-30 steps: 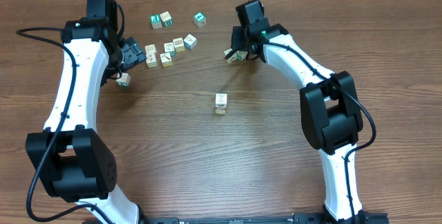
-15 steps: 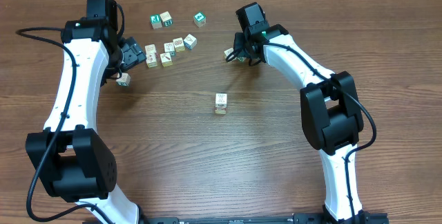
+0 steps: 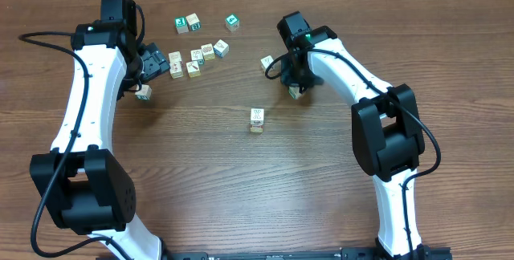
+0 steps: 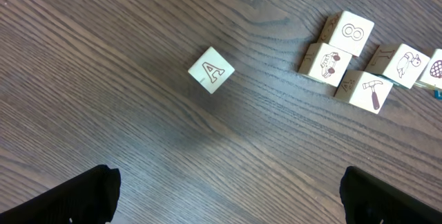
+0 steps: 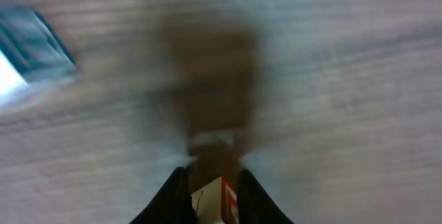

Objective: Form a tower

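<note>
The cream cube is crooked in my right gripper with an edge forward, so next I put the cube down and grip it across its flat sides (image 5: 206, 197) before stacking.
The tower (image 3: 256, 119) is a short column of cream cubes in the middle of the table. Up and to the right of it, my right gripper (image 3: 295, 90) is shut on a cream cube with a red face (image 5: 219, 200), held above the wood; its wrist view is blurred by motion. My left gripper (image 4: 235, 200) hangs open over bare wood at the left, nothing between its fingers. A loose cube with a letter A (image 4: 211, 70) lies just ahead of it, apart from the fingers.
Several loose cubes (image 3: 197, 55) lie in a cluster at the back left, also seen in the left wrist view as a group of cubes (image 4: 349, 61). Three more cubes (image 3: 193, 22) sit near the far edge. One single cube (image 3: 267, 62) rests beside the right arm.
My right gripper has moved to the front and right, nearer the tower, carrying one cube away from the single cube left behind. The left arm has not moved.
</note>
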You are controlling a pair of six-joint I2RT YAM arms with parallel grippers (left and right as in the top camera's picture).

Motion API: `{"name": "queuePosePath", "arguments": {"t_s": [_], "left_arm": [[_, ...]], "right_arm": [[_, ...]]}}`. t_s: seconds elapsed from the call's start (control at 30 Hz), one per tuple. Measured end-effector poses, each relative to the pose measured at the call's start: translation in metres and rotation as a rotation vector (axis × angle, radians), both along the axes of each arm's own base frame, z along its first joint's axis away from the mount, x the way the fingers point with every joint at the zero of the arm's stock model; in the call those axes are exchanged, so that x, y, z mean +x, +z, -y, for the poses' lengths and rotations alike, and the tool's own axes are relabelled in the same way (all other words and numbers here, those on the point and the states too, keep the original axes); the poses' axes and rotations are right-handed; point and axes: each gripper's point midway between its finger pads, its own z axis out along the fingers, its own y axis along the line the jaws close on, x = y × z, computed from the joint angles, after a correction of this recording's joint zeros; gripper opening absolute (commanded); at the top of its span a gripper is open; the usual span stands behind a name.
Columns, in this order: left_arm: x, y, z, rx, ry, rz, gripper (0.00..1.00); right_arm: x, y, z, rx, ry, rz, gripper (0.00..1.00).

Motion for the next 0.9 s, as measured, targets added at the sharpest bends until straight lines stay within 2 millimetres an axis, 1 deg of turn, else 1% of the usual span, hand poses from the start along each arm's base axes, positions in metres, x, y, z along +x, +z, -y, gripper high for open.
{"name": "queuePosePath", "arguments": {"t_s": [0.07,0.17,0.27,0.3,0.4,0.5,0.53,0.57,0.63,0.67,0.7,0.77,0.8,0.9], "left_arm": [[0.0,0.0,0.0,0.0,0.0,0.0,1.0],[0.0,0.0,0.0,0.0,0.0,0.0,0.99],[0.0,0.0,0.0,0.0,0.0,0.0,1.0],[0.0,0.0,0.0,0.0,0.0,0.0,0.99],[0.0,0.0,0.0,0.0,0.0,0.0,1.0],[0.0,0.0,0.0,0.0,0.0,0.0,1.0],[0.0,0.0,0.0,0.0,0.0,0.0,1.0],[0.0,0.0,0.0,0.0,0.0,0.0,0.99],[0.0,0.0,0.0,0.0,0.0,0.0,1.0],[0.0,0.0,0.0,0.0,0.0,0.0,1.0],[0.0,0.0,0.0,0.0,0.0,0.0,0.99],[0.0,0.0,0.0,0.0,0.0,0.0,0.99],[0.0,0.0,0.0,0.0,0.0,0.0,0.99],[0.0,0.0,0.0,0.0,0.0,0.0,1.0]], "right_arm": [[-0.012,-0.001,0.005,-0.019,-0.001,-0.049,0.2],[-0.024,-0.001,0.009,-0.033,0.0,-0.1,0.2],[-0.033,0.002,0.011,-0.042,0.0,-0.144,0.24],[-0.034,0.004,0.011,-0.044,0.001,-0.155,0.27],[-0.031,0.019,0.009,-0.041,-0.001,-0.16,0.31],[-0.027,0.044,0.006,-0.032,-0.014,-0.147,0.36],[-0.025,0.052,0.005,-0.027,-0.025,-0.139,0.41],[-0.025,0.059,0.006,-0.025,-0.04,-0.137,0.48],[-0.029,0.067,0.007,-0.025,-0.073,-0.143,0.69],[-0.033,0.069,0.008,-0.028,-0.09,-0.154,0.76],[-0.037,0.07,0.01,-0.034,-0.103,-0.167,0.81],[-0.039,0.07,0.011,-0.037,-0.124,-0.176,0.98],[-0.039,0.07,0.011,-0.036,-0.125,-0.175,1.0],[-0.039,0.067,0.01,-0.034,-0.146,-0.174,1.0]]}}
